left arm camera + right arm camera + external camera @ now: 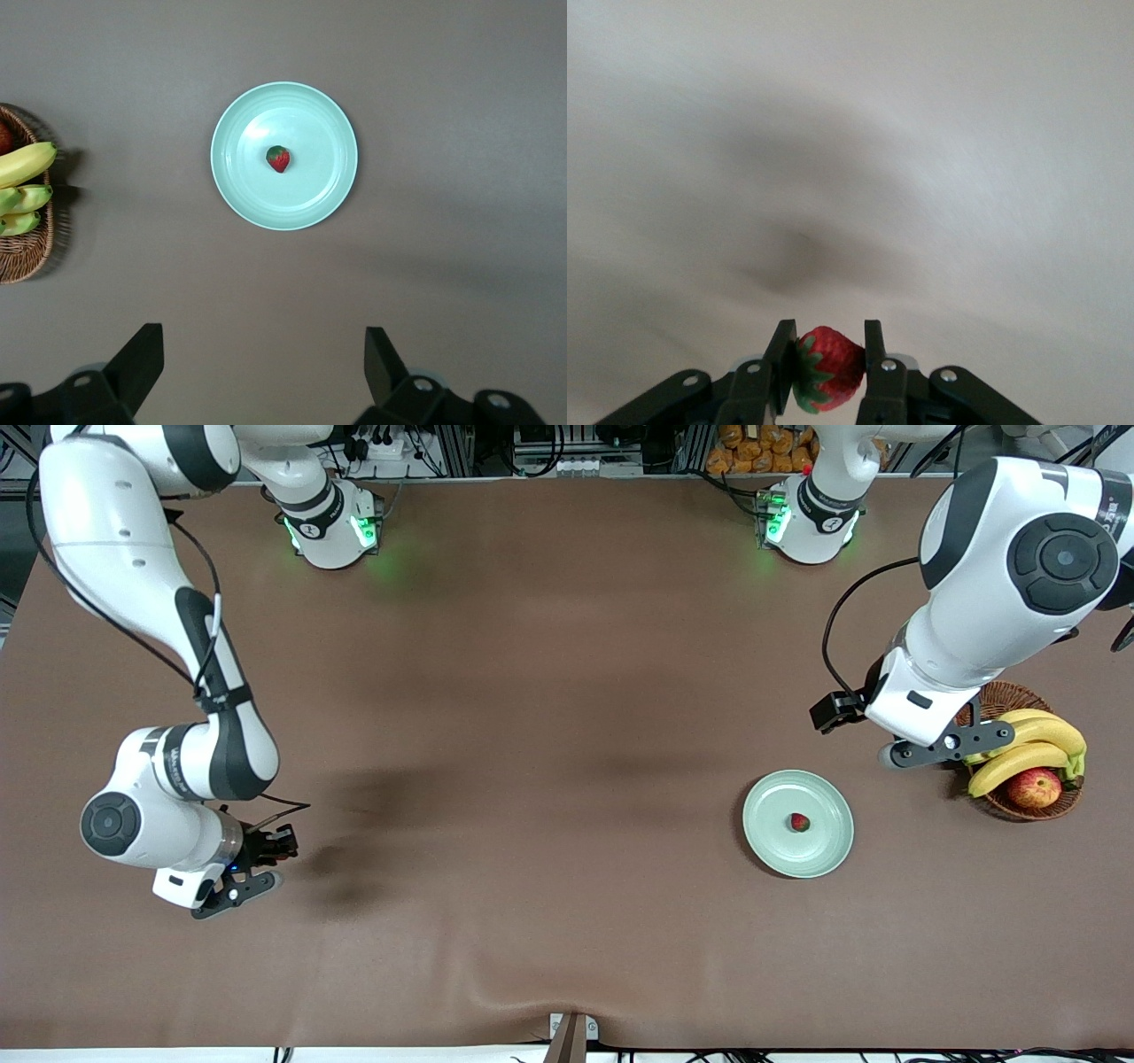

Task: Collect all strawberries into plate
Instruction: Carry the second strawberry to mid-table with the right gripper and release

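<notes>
My right gripper has its strawberry. It will let go of it on the bare cloth at the table's middle (575, 824), well short of the plate.
One small red strawberry (800, 822) (278, 158) lies near the middle of the pale mint-green plate (819, 852) (239, 190). My left gripper (946, 746) (263, 341) hangs open and holds nothing, above the table between the plate and the wicker basket. My right gripper (280, 864) (827, 341) is high over the bare cloth toward the right arm's end of the table. It is shut on a second strawberry (831, 365), whose green leafy top rests against one finger.
A brown wicker basket (1019, 808) (27, 257) sits beside the plate toward the left arm's end of the table. It holds bananas (1032, 748) (22, 164) and a red-yellow apple (1034, 786). Brown cloth covers the table (549, 735).
</notes>
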### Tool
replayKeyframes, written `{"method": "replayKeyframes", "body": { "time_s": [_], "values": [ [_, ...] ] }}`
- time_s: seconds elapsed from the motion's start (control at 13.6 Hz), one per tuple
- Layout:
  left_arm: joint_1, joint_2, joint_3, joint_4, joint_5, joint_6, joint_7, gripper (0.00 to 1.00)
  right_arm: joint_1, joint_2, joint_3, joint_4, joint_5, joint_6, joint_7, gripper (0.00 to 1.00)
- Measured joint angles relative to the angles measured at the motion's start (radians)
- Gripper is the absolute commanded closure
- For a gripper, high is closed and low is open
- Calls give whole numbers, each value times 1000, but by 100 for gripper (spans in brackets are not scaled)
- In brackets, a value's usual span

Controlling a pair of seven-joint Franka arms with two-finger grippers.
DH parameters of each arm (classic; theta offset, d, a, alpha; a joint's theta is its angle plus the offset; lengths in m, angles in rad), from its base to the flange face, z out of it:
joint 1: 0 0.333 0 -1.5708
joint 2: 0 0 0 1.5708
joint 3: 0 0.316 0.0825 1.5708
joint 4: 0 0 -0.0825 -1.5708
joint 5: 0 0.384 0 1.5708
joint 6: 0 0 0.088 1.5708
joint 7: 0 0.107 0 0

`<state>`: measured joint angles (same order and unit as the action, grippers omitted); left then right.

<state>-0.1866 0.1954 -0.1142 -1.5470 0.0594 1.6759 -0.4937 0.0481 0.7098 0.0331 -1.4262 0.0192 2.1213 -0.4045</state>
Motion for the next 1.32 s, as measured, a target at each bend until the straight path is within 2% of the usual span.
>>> {"method": "replayKeyframes", "body": {
  "time_s": [0.15, 0.29, 0.51, 0.96, 1.18, 1.25, 1.32],
  "values": [
    [22, 0, 7, 6, 0, 0, 94, 0, 86, -24, 4, 11, 0, -1, 0, 100],
    [92, 0, 13, 9, 0, 0, 309, 0, 175, -25, 6, 18, 0, 5, 2, 100],
    [201, 0, 15, 9, -5, 0, 528, 0, 291, -8, 8, 16, 0, 97, 4, 100],
    [191, 0, -1, 8, -51, 0, 540, 0, 515, 130, 7, 13, 0, 436, 10, 100],
    [188, 0, -4, 8, -55, 0, 507, 0, 580, 196, 6, 39, 0, 527, 15, 98],
    [186, 0, -15, 7, -56, 0, 471, 0, 596, 217, 6, 62, 0, 532, 27, 59],
    [183, 0, -34, 7, -56, 0, 421, 0, 605, 234, 6, 83, 0, 535, 42, 1]
  ]
}}
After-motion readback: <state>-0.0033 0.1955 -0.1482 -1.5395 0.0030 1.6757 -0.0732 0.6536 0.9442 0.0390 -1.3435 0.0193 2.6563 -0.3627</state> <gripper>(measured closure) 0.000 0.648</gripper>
